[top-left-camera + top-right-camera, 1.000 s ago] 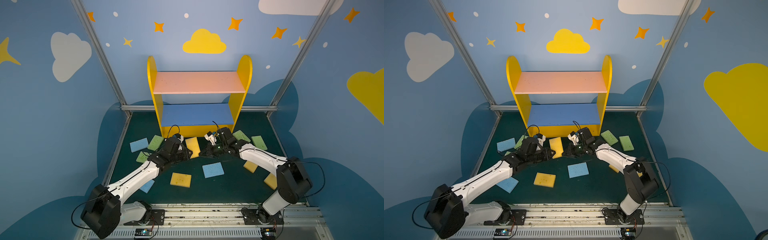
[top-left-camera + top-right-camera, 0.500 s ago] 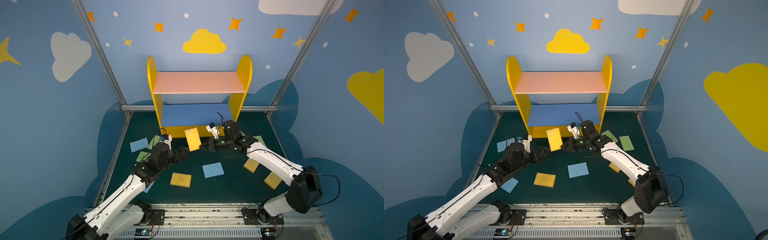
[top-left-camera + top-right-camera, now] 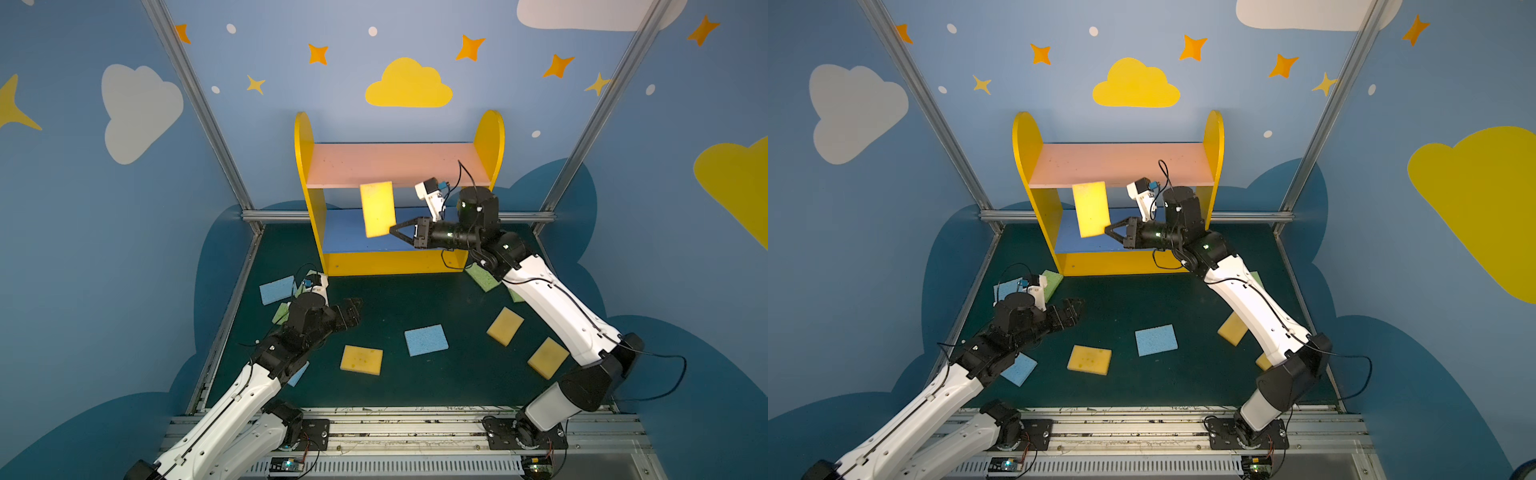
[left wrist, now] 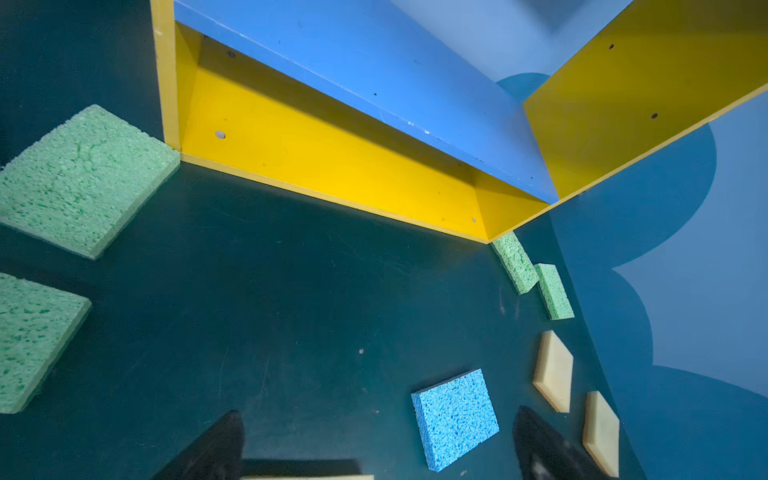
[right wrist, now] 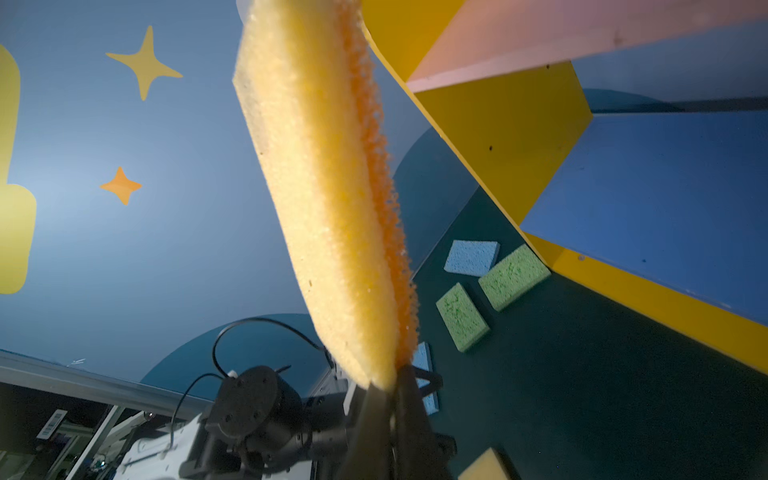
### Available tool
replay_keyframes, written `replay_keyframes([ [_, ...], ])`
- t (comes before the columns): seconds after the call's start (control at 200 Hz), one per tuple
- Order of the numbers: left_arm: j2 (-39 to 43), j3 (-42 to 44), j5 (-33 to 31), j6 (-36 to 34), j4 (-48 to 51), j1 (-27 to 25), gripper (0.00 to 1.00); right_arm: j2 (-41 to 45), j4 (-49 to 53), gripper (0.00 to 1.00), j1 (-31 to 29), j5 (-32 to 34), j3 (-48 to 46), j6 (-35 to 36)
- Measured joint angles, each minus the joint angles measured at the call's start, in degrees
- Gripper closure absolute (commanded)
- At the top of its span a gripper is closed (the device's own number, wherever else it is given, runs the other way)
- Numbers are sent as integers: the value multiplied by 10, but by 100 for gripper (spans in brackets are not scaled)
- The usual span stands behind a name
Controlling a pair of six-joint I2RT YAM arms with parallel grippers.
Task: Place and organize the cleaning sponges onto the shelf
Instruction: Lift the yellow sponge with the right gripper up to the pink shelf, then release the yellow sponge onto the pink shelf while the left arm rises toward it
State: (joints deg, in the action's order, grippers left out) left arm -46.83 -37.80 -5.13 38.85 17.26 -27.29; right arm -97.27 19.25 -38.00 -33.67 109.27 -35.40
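Observation:
Next, my right gripper lets go of the yellow sponge on the pink board (image 3: 340,168) (image 5: 496,33) beside the yellow side panel nearest my left gripper.
My right gripper (image 3: 392,230) is shut on the lower corner of a yellow sponge (image 3: 377,209), held upright in the air in front of the shelf (image 3: 302,166), between its pink and blue boards. The right wrist view shows the sponge (image 5: 328,199) edge-on, rising from the shut gripper (image 5: 388,388). My left gripper (image 3: 353,309) hangs low over the mat at the left, open and empty (image 4: 376,440). Several other sponges lie flat on the green mat: a blue one (image 3: 426,340), a yellow one (image 3: 361,360), two yellow ones (image 3: 505,326) at the right.
Green sponges (image 4: 83,178) and a blue sponge (image 3: 277,289) lie by the shelf's left foot, close to my left wrist. More green sponges (image 3: 482,277) sit under my right forearm. Blue walls and metal posts (image 3: 582,137) close in the mat.
The right gripper has lifted the yellow sponge from mid-air, where both grippers met at it, up in front of the shelf. The left gripper has let go of it, opened wide and drawn back to the left.

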Motion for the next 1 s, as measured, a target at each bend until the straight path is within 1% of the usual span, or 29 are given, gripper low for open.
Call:
replay_keyframes([
  [0.255, 3, 21, -5, -7, 0, 2, 1, -188, 53, 98, -1, -11, 272, -10],
  [0.4, 8, 37, -7, -9, -6, 2, 1, -267, 55, 98, -2, -18, 378, -33],
  [0.486, 8, 45, -7, -9, -9, 2, 0, -296, 39, 98, -2, -21, 406, -48],
  [0.681, 8, 55, -6, -9, -13, 2, 1, -336, -13, 99, -5, -13, 423, -77],
  [1.001, 8, 63, 7, -5, -19, 2, 0, -387, -85, 100, -8, 28, 465, -96],
])
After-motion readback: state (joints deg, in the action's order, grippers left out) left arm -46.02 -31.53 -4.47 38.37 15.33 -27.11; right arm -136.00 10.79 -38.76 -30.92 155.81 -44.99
